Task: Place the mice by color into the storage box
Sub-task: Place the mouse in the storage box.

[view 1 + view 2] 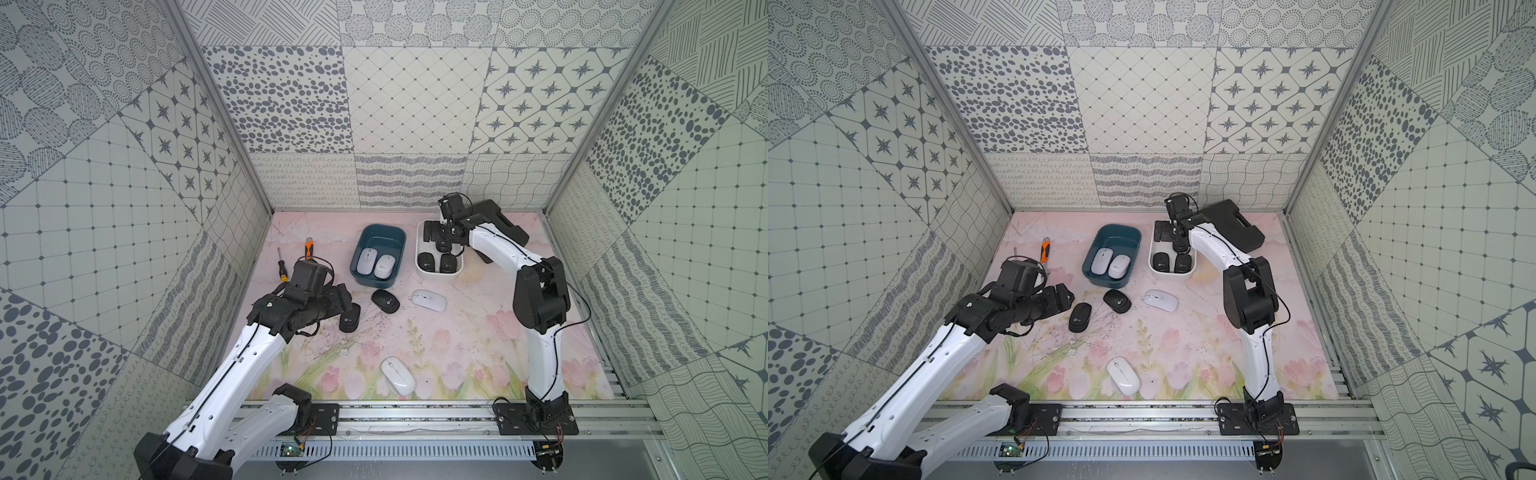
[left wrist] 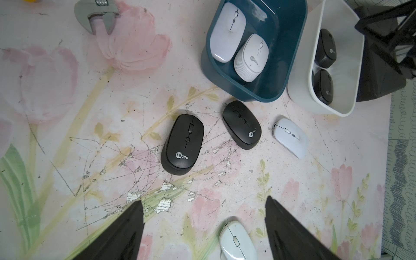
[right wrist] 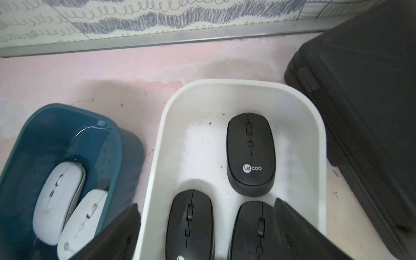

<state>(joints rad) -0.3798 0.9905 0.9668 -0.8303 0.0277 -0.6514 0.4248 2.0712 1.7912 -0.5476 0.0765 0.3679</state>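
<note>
My left gripper will reach past the closer black mouse and close on the long sides of the white mouse (image 1: 398, 376) (image 2: 238, 245) near the front edge of the table.
My right gripper (image 3: 206, 202) hangs open over the white storage box (image 3: 225, 84), holding nothing. Three black mice lie in that box, one of them (image 3: 248, 153) apart at the far end. The teal storage box (image 1: 382, 227) beside it holds two white mice (image 1: 374, 266). My left gripper (image 2: 204, 200) is open above the table, empty, close to a black mouse (image 2: 183, 144). A second black mouse (image 2: 242, 125) and a white mouse (image 2: 290, 137) lie in front of the boxes. Another white mouse (image 1: 398, 375) lies near the front edge.
A black case (image 1: 498, 220) sits at the back right, beside the white box. A screwdriver (image 1: 282, 270) and an orange-handled tool (image 1: 308, 249) lie at the back left, with a wrench head (image 2: 96, 15) nearby. Patterned walls close in three sides.
</note>
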